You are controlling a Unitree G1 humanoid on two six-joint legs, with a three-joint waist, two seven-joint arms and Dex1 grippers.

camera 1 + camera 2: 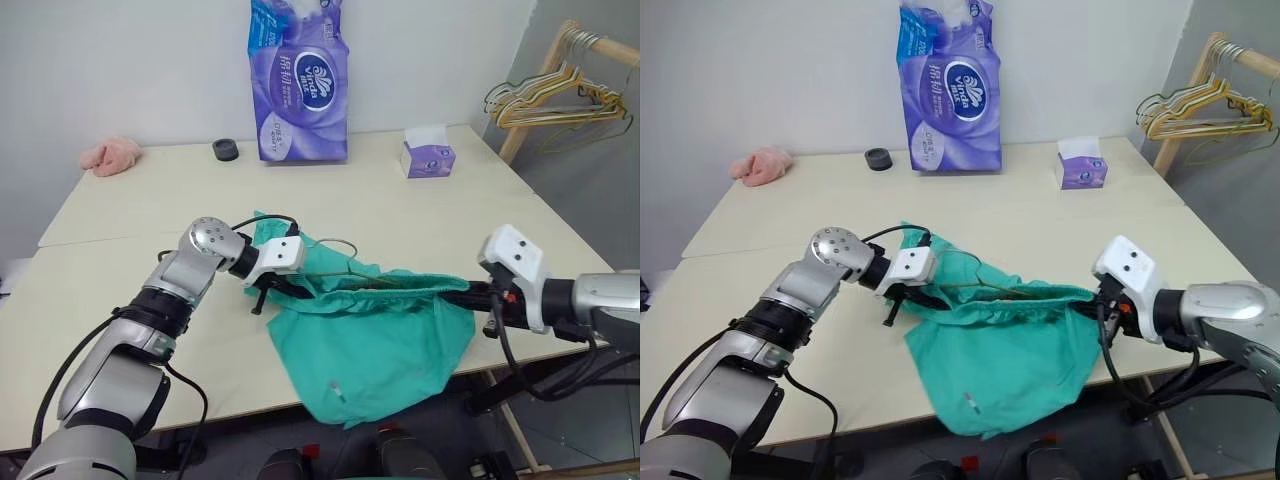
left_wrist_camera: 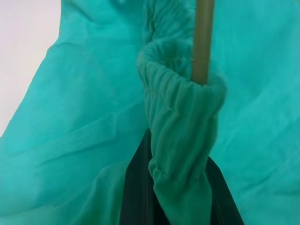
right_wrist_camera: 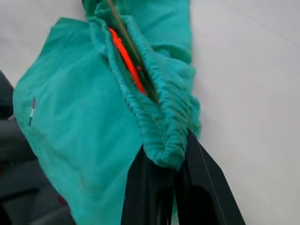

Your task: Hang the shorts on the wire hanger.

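Observation:
The end of the hanger sits short of the end of the stretched waistband in my right gripper, so I need to open it and pinch the waistband closer to the hanger (image 3: 158, 123).
The teal shorts (image 1: 375, 345) hang stretched between my two grippers, with the legs drooping over the table's front edge. My left gripper (image 1: 275, 290) is shut on the left end of the gathered waistband (image 2: 180, 108). At the other end, my right gripper (image 1: 462, 292) is shut on the waistband (image 3: 161, 136). The thin wire hanger (image 1: 345, 247) lies along the waistband, its hook poking out on the table just behind. Its olive wire (image 2: 202, 42) runs inside the gathered band and shows again in the right wrist view (image 3: 126, 37). A small white tag (image 1: 335, 388) sits low on the fabric.
At the back of the beige table (image 1: 150, 215) stand a purple tissue pack (image 1: 298, 85), a small tissue box (image 1: 430, 155), a black roll (image 1: 226, 150) and a pink cloth (image 1: 110, 156). A wooden rack with bunched hangers (image 1: 560, 95) stands at the far right.

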